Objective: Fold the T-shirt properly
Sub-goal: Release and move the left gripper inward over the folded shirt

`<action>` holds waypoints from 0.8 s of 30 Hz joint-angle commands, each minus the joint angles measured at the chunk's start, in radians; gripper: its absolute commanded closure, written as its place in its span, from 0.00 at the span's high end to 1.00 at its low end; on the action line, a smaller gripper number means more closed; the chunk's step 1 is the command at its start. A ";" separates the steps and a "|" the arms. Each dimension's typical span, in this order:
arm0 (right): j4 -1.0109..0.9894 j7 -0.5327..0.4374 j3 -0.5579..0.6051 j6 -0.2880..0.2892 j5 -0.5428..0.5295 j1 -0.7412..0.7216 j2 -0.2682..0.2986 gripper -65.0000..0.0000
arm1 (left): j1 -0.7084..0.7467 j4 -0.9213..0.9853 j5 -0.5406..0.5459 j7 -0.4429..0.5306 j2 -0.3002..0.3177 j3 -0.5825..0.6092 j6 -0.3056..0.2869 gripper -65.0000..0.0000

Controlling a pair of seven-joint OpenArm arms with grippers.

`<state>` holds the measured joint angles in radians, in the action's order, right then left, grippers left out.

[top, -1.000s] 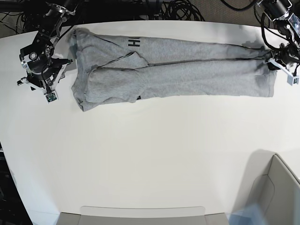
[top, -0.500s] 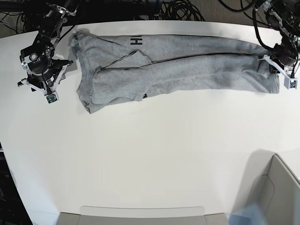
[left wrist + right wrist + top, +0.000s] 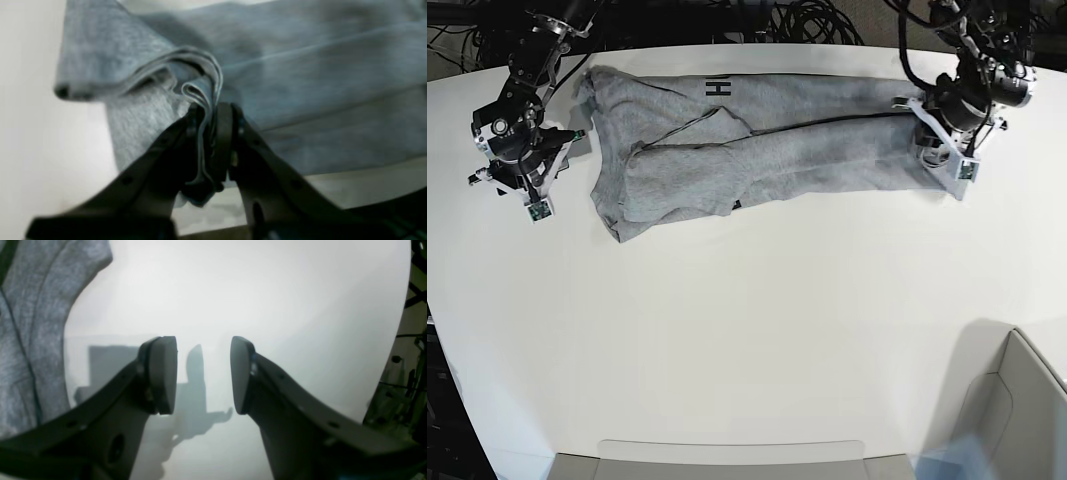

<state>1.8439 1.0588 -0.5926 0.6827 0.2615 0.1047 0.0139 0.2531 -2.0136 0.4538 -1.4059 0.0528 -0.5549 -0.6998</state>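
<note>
I should use my left gripper to lay the bunched end of the T-shirt down on the half of the T-shirt on my left, close to the middle of the T-shirt.
The heather-grey T-shirt [image 3: 767, 150] lies across the far part of the white table [image 3: 747, 330] as a long strip folded lengthwise, with black lettering [image 3: 715, 88] showing near its left end. My left gripper [image 3: 927, 148] is at the shirt's right end. In the left wrist view it [image 3: 208, 115] is shut on several bunched layers of the shirt's edge [image 3: 196, 86], lifted off the table. My right gripper [image 3: 562, 145] sits just left of the shirt's left end. In the right wrist view it [image 3: 203, 373] is open and empty over bare table, with the shirt [image 3: 26, 323] at the left.
A grey bin [image 3: 1017, 400] stands at the near right corner and a grey tray [image 3: 727, 455] at the near edge. Black cables [image 3: 807, 20] lie behind the table's far edge.
My left gripper has moved left with the shirt's right end in its grip, so the strip now reaches less far right. The right arm has stayed almost still.
</note>
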 commanded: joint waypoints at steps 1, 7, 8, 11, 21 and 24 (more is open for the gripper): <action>0.015 -0.007 0.000 0.015 -0.004 -0.010 0.010 0.40 | -0.005 -0.020 -0.003 0.010 0.003 0.002 0.002 0.00; 0.013 -0.009 0.000 0.015 -0.004 -0.010 0.010 0.40 | -0.004 -0.020 -0.005 0.010 -0.051 0.103 0.002 0.00; 0.013 -0.009 0.000 0.015 -0.004 -0.010 0.010 0.40 | -0.004 -0.020 -0.005 0.010 -0.055 0.121 0.002 0.00; 0.013 -0.009 0.000 0.015 -0.004 -0.010 0.010 0.40 | -0.002 -0.020 -0.005 0.010 -0.074 0.171 0.002 0.00; 0.012 -0.009 0.000 0.015 -0.003 -0.026 0.010 0.40 | -0.001 -0.020 0.000 0.010 -0.092 0.327 0.002 0.00; 0.012 -0.009 0.000 0.015 -0.003 -0.026 0.010 0.40 | 0.027 -0.020 0.000 0.010 -0.089 0.372 0.002 0.00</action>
<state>1.8427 1.0584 -0.5926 0.6827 0.2615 0.0940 0.0135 0.2775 -2.0151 0.4370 -1.4021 -0.0353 -0.1864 -0.6964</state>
